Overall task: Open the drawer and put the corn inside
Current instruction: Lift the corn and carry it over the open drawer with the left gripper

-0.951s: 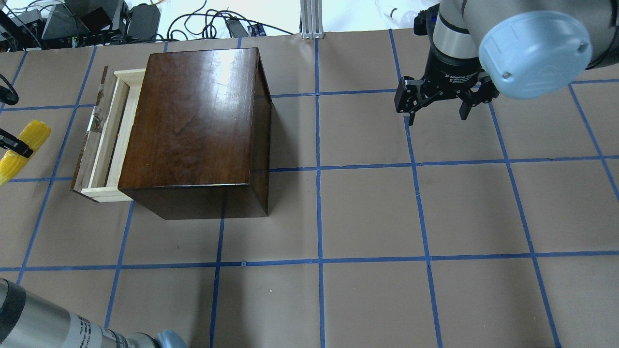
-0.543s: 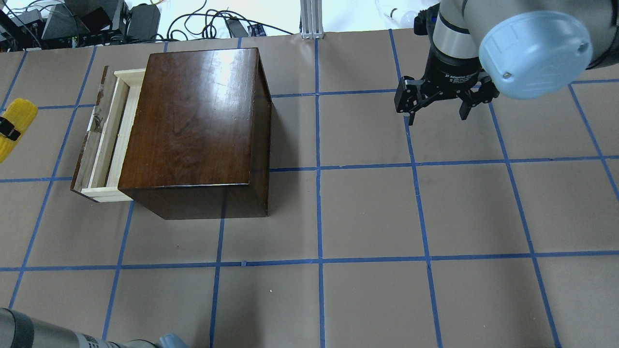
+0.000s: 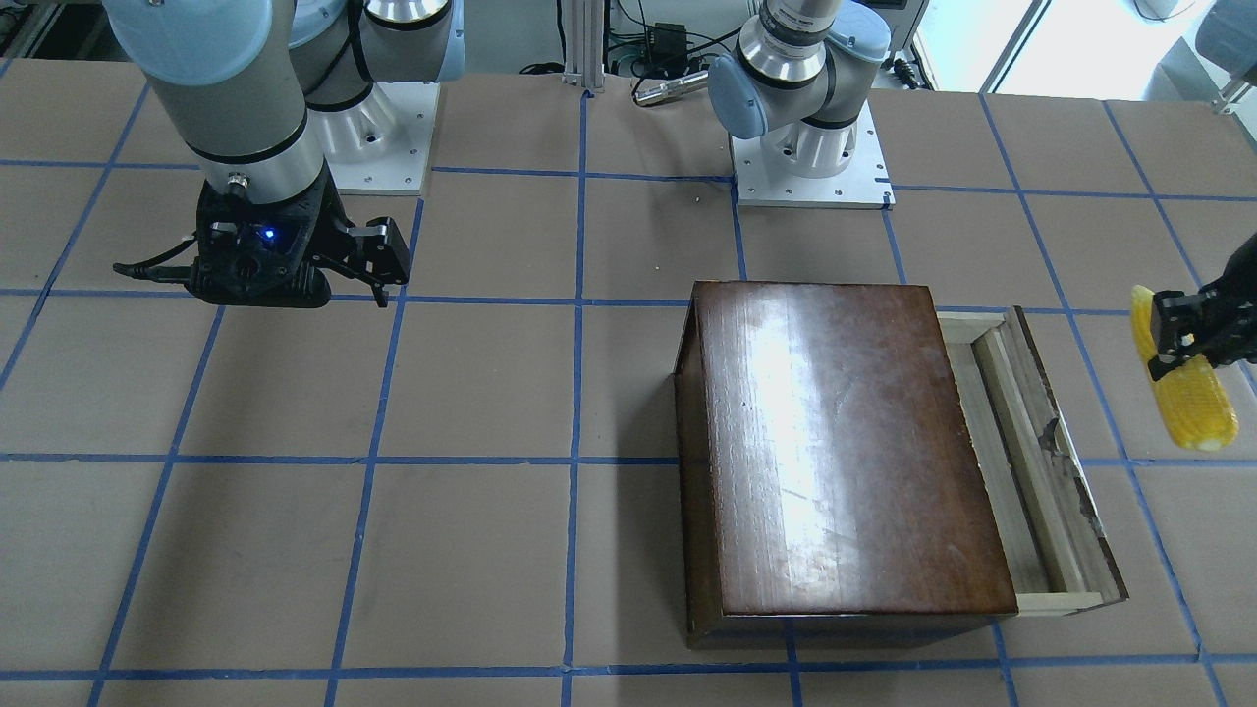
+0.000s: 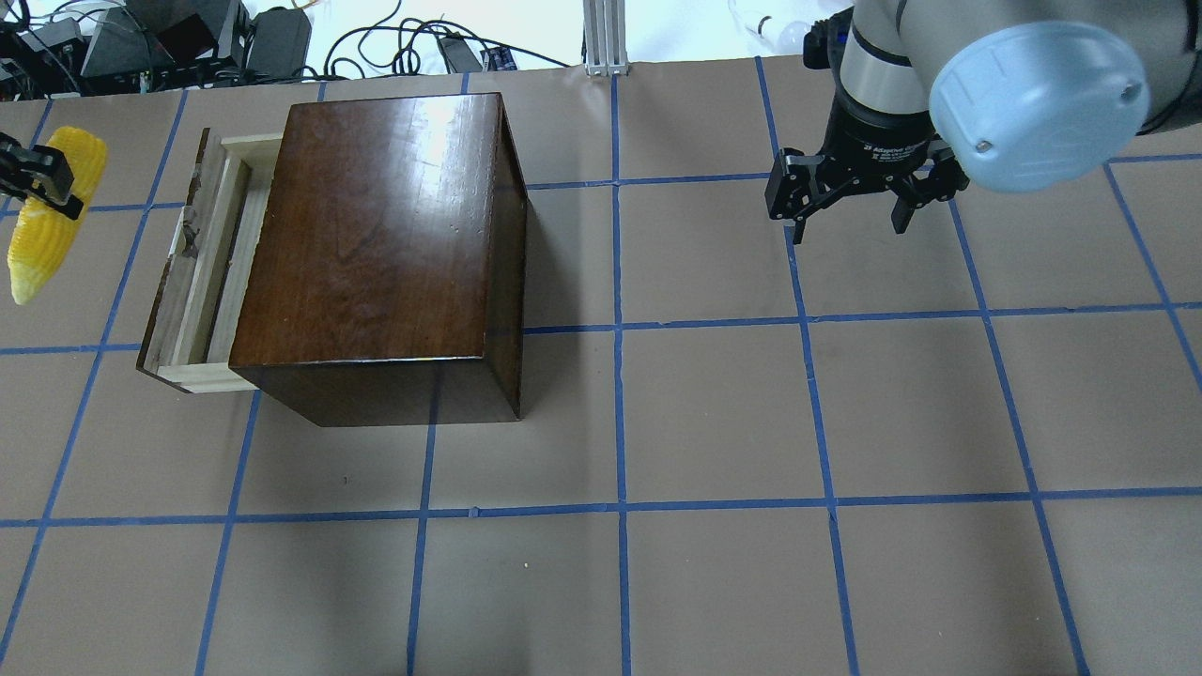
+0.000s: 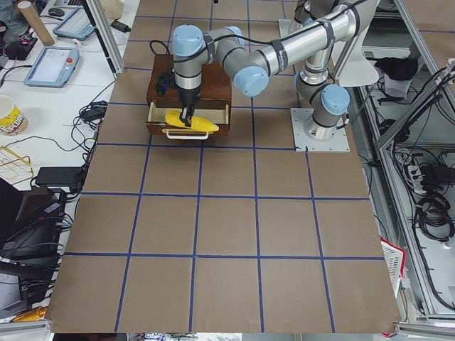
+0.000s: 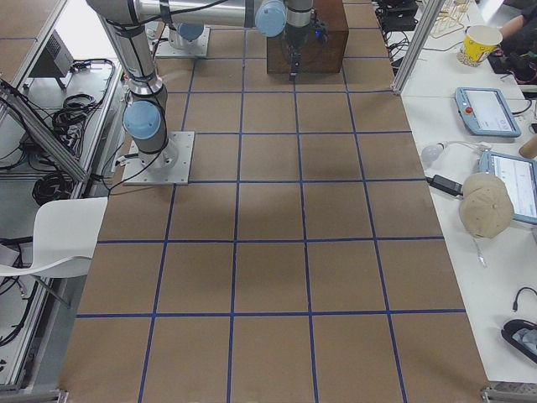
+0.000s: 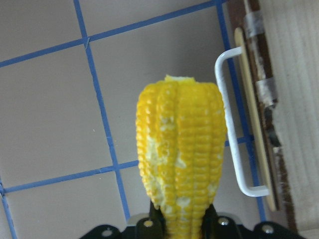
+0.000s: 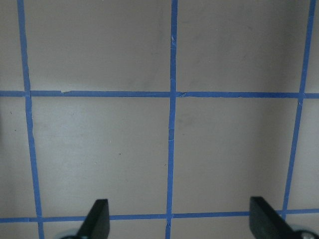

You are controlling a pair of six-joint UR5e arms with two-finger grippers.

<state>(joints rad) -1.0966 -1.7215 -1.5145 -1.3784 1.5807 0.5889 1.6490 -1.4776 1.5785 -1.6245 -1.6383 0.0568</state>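
Observation:
My left gripper is going to set the corn down on the drawer's pale bottom, beside the dark-brown box [image 3: 982, 411].
The corn [image 4: 49, 225] is a yellow cob held in the air by my left gripper [image 4: 39, 178], which is shut on it, left of the drawer. The drawer [image 4: 208, 268] stands partly pulled out of the dark-brown box [image 4: 376, 244], its pale-wood tray showing. In the front-facing view the corn [image 3: 1186, 383] hangs beside the drawer [image 3: 1036, 452]. In the left wrist view the corn [image 7: 182, 154] points out from the left gripper [image 7: 182, 224], next to the drawer's white handle [image 7: 233, 124]. My right gripper [image 4: 850, 221] is open and empty, far right of the box; its fingertips [image 8: 99, 216] stand wide apart.
The table [image 4: 714, 413] is brown paper with a blue tape grid. Cables and equipment [image 4: 169, 38] lie beyond its far edge. The arm bases [image 3: 810, 147] stand at the robot's side.
My left gripper has carried the corn away from the robot and slightly toward the drawer. The left arm has left the view's lower corner. The right arm and drawer have not moved.

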